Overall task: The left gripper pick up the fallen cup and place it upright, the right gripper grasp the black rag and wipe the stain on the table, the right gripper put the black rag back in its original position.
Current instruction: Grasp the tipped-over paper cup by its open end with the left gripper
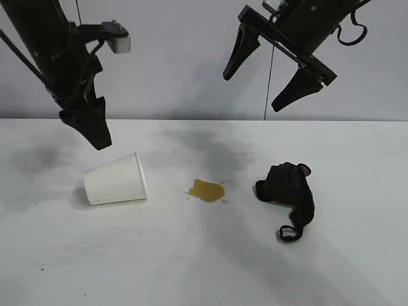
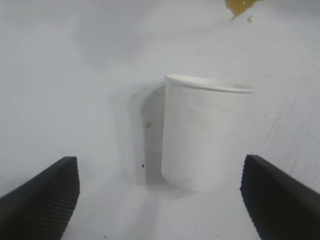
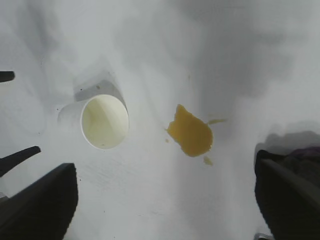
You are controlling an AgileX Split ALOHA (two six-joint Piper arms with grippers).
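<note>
I need to next use my left gripper to grab the white paper cup by the cup's sides (image 1: 129,183) (image 2: 202,111) just behind the cup's rim, at the cup's end toward the amber stain.
The white paper cup (image 1: 116,179) lies on its side on the table (image 1: 191,255), left of centre, its rim toward the stain. It also shows in the left wrist view (image 2: 202,132) and the right wrist view (image 3: 104,121). The amber stain (image 1: 206,190) sits mid-table, and shows in the right wrist view (image 3: 190,132). The black rag (image 1: 290,191) lies to the right of the stain. My left gripper (image 1: 92,127) hangs just above and behind the cup, open and empty (image 2: 160,200). My right gripper (image 1: 268,80) is high above the rag, open and empty (image 3: 165,200).
A grey wall (image 1: 185,57) stands behind the table. Faint grey shadows of my right arm fall on the tabletop behind the stain (image 1: 210,143).
</note>
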